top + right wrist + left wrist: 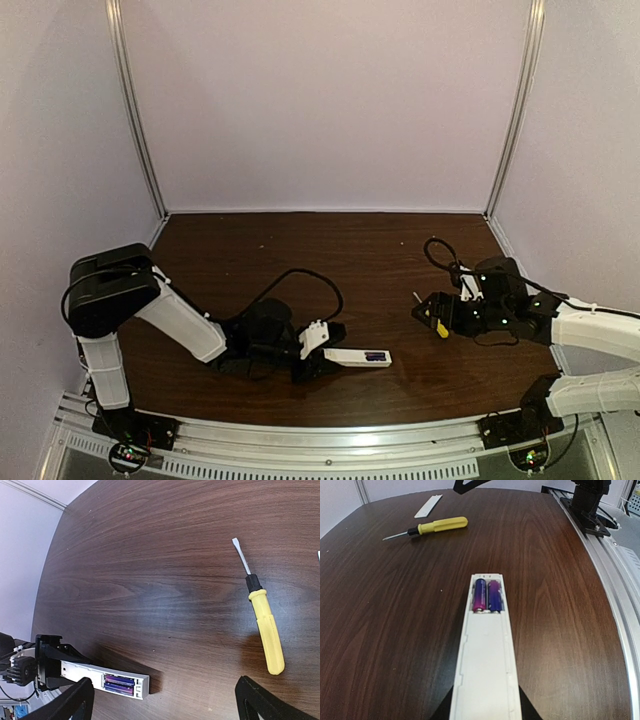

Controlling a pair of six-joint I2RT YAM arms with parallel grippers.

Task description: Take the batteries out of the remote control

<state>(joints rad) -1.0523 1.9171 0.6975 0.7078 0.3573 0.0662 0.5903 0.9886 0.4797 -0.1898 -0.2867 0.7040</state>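
Observation:
I move my right gripper to the screwdriver next and close it on the back half of its yellow handle point(443, 331) point(271, 647), away from the metal blade.
The white remote control point(355, 356) lies lengthwise between the fingers of my left gripper point(322, 358), which is shut on its sides. In the left wrist view the remote control point(485, 665) points away from me with its back uncovered. Two purple-blue batteries point(487, 595) sit side by side in the bay at its far end. The batteries point(119, 684) and the remote control point(85, 672) also show at the lower left of the right wrist view. My right gripper point(432, 312) hovers at the right of the table, open and holding nothing, its black fingers point(75, 700) spread wide.
A yellow-handled screwdriver point(265, 625) lies on the wood just below my right gripper, also visible as the screwdriver point(437, 526). A flat white cover strip point(428, 506) rests beyond it. A metal rail point(330, 440) runs along the near edge. Black cable point(300, 275) loops behind the left wrist.

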